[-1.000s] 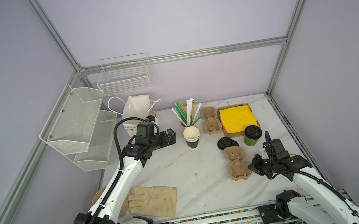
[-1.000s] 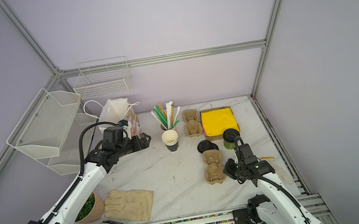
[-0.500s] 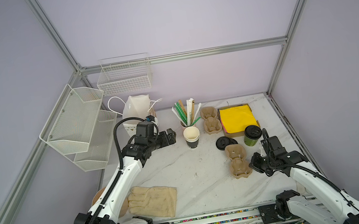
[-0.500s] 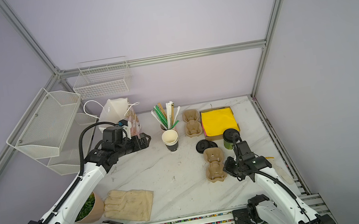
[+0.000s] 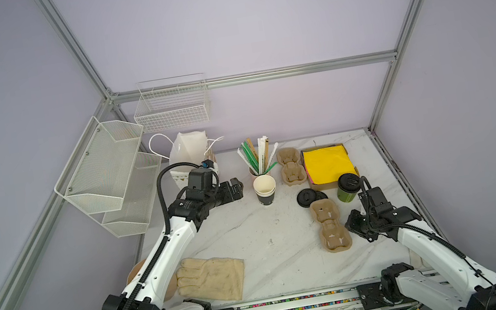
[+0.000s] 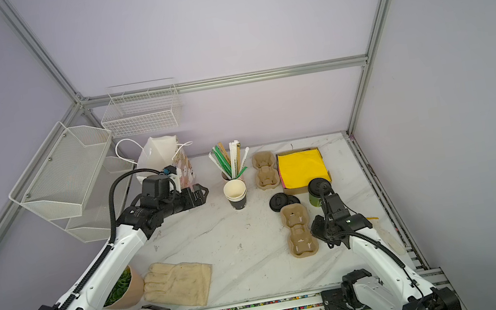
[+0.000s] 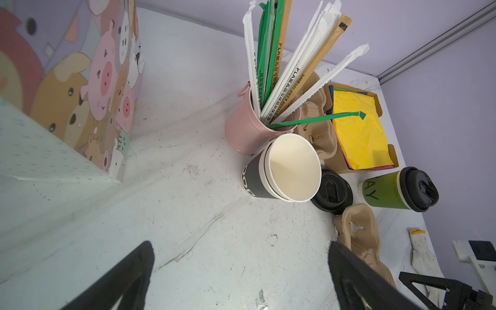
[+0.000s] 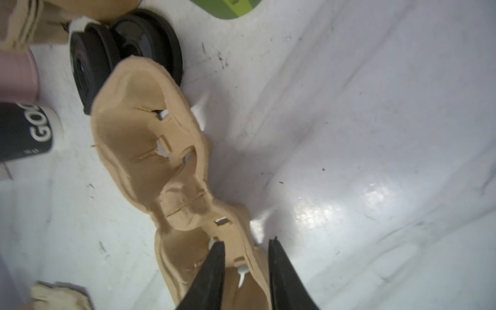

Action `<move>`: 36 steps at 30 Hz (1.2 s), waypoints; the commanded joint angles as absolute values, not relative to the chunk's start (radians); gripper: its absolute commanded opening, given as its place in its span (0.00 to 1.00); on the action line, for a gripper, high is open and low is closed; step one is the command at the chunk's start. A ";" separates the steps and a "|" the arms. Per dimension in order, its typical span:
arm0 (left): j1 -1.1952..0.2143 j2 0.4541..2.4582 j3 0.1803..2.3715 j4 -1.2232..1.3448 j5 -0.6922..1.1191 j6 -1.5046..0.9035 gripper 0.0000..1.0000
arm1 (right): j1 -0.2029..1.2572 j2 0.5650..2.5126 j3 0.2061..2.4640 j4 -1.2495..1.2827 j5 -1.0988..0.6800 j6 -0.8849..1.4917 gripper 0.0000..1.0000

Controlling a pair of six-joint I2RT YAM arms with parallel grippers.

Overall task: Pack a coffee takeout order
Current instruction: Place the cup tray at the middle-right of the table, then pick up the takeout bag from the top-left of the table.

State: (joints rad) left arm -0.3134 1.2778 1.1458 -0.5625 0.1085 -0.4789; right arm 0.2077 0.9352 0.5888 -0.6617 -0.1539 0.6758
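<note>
Next, I move my left gripper over to the white bag and close it on its basket-side rim [image 5: 170,158], beside the near end of the bag's handle.
A brown moulded-pulp cup carrier [image 5: 330,226] [image 6: 299,232] lies flat on the marble table. My right gripper [image 8: 247,240] [image 5: 352,225] is at its near end with the jaws slightly open. One finger is inside the near well and one outside, with the carrier [image 8: 150,150] rim loose between them. A green paper cup with a black lid [image 5: 348,188] [image 7: 389,192] stands just behind the carrier. The yellow paper sheet [image 5: 327,163] [image 7: 357,134] lies in a cardboard tray at the back. My left gripper [image 7: 239,244] [image 5: 238,187] hovers wide open and empty, left of the nested cups.
Lidless nested cups [image 5: 265,190] stand in front of a pink pot of wrapped straws [image 5: 257,157]. Loose black lids [image 5: 308,196] touch the carrier's far end. Spare carriers [image 5: 290,166], a white bag [image 5: 188,148], a cream glove [image 5: 212,277] and wire baskets [image 5: 107,171] are around.
My right gripper's jaws have parted after being shut on the carrier's rim. The carrier now rests on the table. The left arm has not moved.
</note>
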 commanded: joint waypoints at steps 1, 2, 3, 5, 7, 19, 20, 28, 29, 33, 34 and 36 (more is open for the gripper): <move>-0.305 1.276 1.105 -0.532 0.123 -0.485 1.00 | 0.208 0.925 0.654 -0.669 -0.077 0.701 0.51; -0.305 1.276 1.105 -0.533 0.121 -0.485 1.00 | 0.208 0.921 0.668 -0.672 -0.069 0.702 0.59; -0.305 1.275 1.106 -0.533 0.120 -0.483 1.00 | 0.208 0.919 0.677 -0.671 -0.066 0.699 0.64; -0.305 1.270 1.106 -0.534 0.111 -0.480 1.00 | 0.208 0.922 0.703 -0.666 -0.070 0.686 0.74; -0.304 1.260 1.106 -0.537 0.099 -0.477 1.00 | 0.208 0.938 0.729 -0.639 -0.085 0.659 0.78; -0.278 1.189 1.297 -0.571 -0.057 -0.538 1.00 | 0.210 1.130 0.959 -0.493 -0.100 0.512 0.97; -0.278 1.193 1.332 -0.579 -0.077 -0.534 1.00 | 0.210 1.136 0.966 -0.479 -0.108 0.512 0.97; -0.223 1.250 1.506 -0.652 -0.264 -0.488 1.00 | 0.216 1.157 0.971 -0.409 -0.159 0.490 0.97; -0.208 1.258 1.521 -0.652 -0.267 -0.481 1.00 | 0.222 1.162 0.976 -0.408 -0.161 0.488 0.97; -0.133 1.300 1.565 -0.656 -0.227 -0.453 1.00 | 0.246 1.175 0.994 -0.401 -0.159 0.476 0.97; -0.111 1.314 1.577 -0.663 -0.210 -0.446 1.00 | 0.255 1.176 0.998 -0.398 -0.157 0.473 0.97; -0.079 1.338 1.598 -0.674 -0.205 -0.421 1.00 | 0.272 1.180 1.005 -0.396 -0.149 0.468 0.97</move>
